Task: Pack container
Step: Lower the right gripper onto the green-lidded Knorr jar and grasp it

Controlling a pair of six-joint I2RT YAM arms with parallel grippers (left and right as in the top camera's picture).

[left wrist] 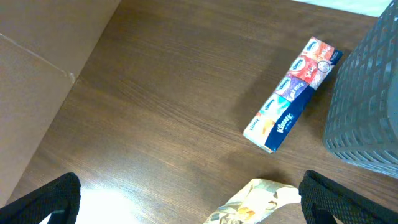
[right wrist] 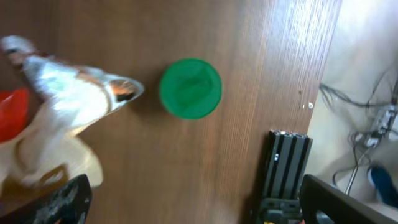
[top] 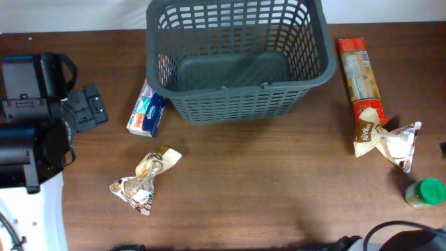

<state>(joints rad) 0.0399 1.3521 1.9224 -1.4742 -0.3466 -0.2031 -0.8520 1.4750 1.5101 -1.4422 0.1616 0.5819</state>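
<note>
The green-lidded jar sits beside the silvery packet, so next I need to send my right gripper down to it and close it around the jar's body [top: 417, 194].
The container [top: 237, 97], a large dark grey lattice basket, stands at the back middle of the table with nothing showing inside; its corner [left wrist: 367, 93] fills the right of the left wrist view. My left gripper [left wrist: 186, 208] is open above the table, with a crumpled snack packet [left wrist: 255, 202] low between its fingers, untouched. A tissue pack [left wrist: 292, 87] lies beyond it, beside the basket. My right gripper [right wrist: 199, 202] is open and empty near the table's right edge, short of a green-lidded jar [right wrist: 190, 88] and a silvery crumpled packet [right wrist: 62, 118].
The tissue pack [top: 146, 111] lies left of the basket and the snack packet [top: 146, 180] in front of it. A long red and brown packet [top: 361, 84] lies right of the basket, above the silvery packet [top: 397, 143] and jar [top: 425, 193]. A black rail [right wrist: 286, 168] runs along the table edge.
</note>
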